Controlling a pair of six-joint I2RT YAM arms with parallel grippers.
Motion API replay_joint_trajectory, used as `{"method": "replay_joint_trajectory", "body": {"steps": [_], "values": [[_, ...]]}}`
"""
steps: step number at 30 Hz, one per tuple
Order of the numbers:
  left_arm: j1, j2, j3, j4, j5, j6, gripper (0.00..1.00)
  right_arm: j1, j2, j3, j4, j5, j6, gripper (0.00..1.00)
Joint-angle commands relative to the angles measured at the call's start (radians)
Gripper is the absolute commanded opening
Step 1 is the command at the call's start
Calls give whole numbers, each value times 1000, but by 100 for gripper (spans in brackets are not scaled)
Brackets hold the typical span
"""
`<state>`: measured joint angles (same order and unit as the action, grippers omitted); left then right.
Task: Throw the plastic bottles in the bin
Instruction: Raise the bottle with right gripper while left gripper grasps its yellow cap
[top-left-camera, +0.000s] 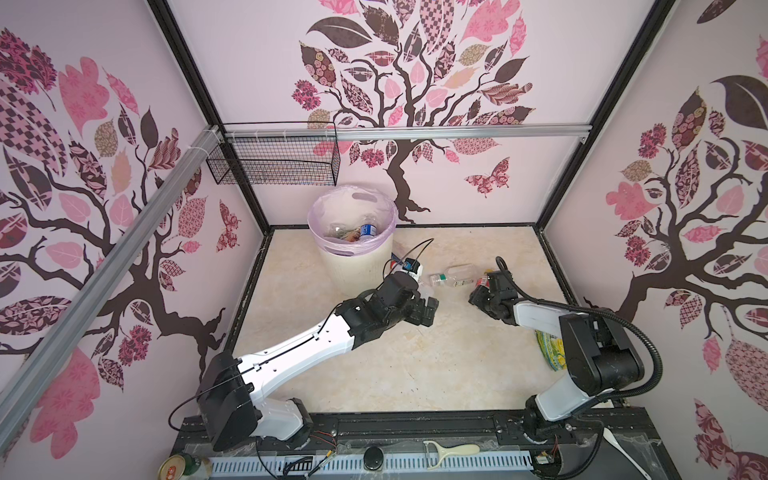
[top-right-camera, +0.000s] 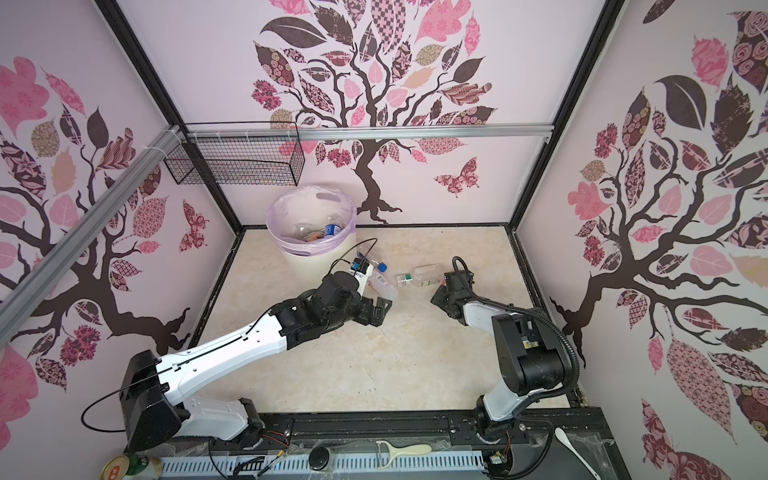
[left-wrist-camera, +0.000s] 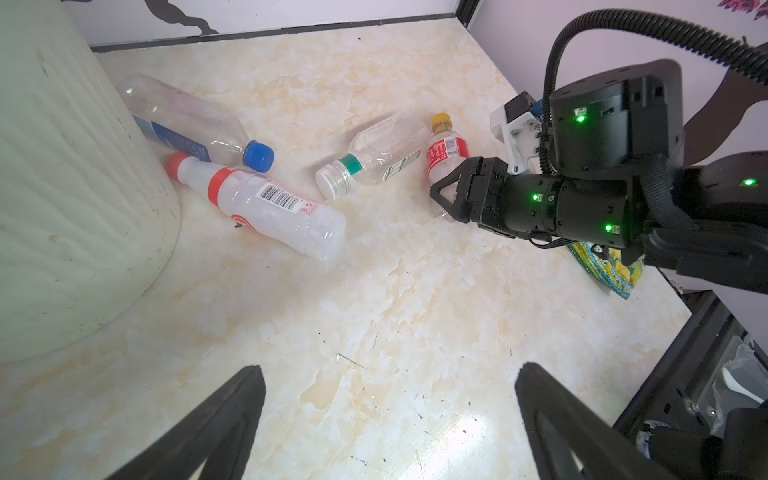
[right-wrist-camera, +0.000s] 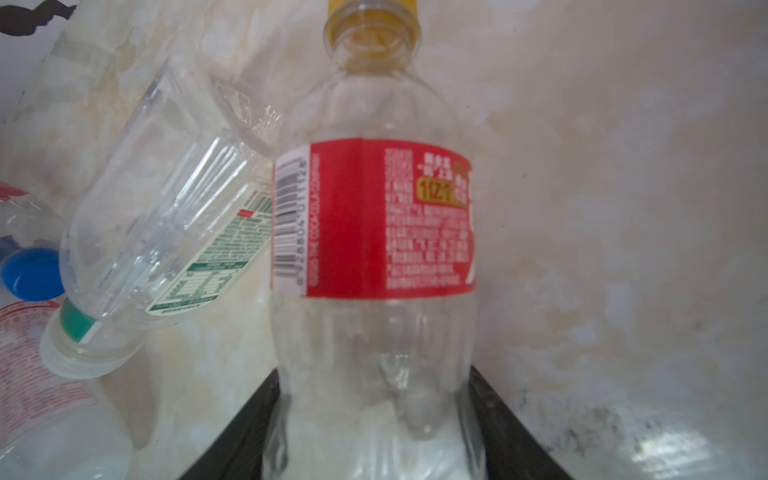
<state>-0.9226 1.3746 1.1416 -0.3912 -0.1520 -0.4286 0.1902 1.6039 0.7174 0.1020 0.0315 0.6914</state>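
Note:
The red-label bottle is held by its base in my right gripper, so my left gripper will close on its yellow cap (left-wrist-camera: 441, 121).
Several plastic bottles lie on the marble table. A clear one with a red label and yellow cap (right-wrist-camera: 374, 216) has its base between the fingers of my right gripper (right-wrist-camera: 376, 440), which press on both of its sides; the same grip shows from the left wrist, bottle (left-wrist-camera: 446, 153). Touching it lies a clear bottle with a green collar (top-left-camera: 455, 276) (left-wrist-camera: 382, 153). A blue-capped bottle (left-wrist-camera: 187, 124) and a red-capped one (left-wrist-camera: 266, 208) lie against the cream ribbed bin (top-left-camera: 353, 266) (left-wrist-camera: 62, 187), which holds more bottles (top-left-camera: 368, 230). My left gripper (left-wrist-camera: 388, 374) (top-left-camera: 428, 309) hovers open over bare table.
A green-yellow snack packet (top-left-camera: 550, 349) lies under the right arm by the right wall. A black wire basket (top-left-camera: 274, 160) hangs on the back rail. A peeler (top-left-camera: 449, 451), a can (top-left-camera: 178, 467) and a white spoon (top-left-camera: 615, 440) sit on the front ledge.

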Motion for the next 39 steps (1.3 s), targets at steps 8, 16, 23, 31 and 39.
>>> {"method": "replay_joint_trajectory", "body": {"steps": [8,16,23,31,39], "values": [[83,-21,32,-27,46,-82,98,0,-236,-118,-49,-90,-9,55],[138,33,175,-68,104,-102,98,84,-441,-110,-160,-101,-47,55],[226,46,224,-36,274,-177,98,204,-556,-95,-121,-161,-63,54],[300,77,248,24,367,-238,98,323,-623,-58,-48,-242,-143,54],[301,153,312,36,451,-267,98,362,-673,-53,11,-328,-181,53]]}}
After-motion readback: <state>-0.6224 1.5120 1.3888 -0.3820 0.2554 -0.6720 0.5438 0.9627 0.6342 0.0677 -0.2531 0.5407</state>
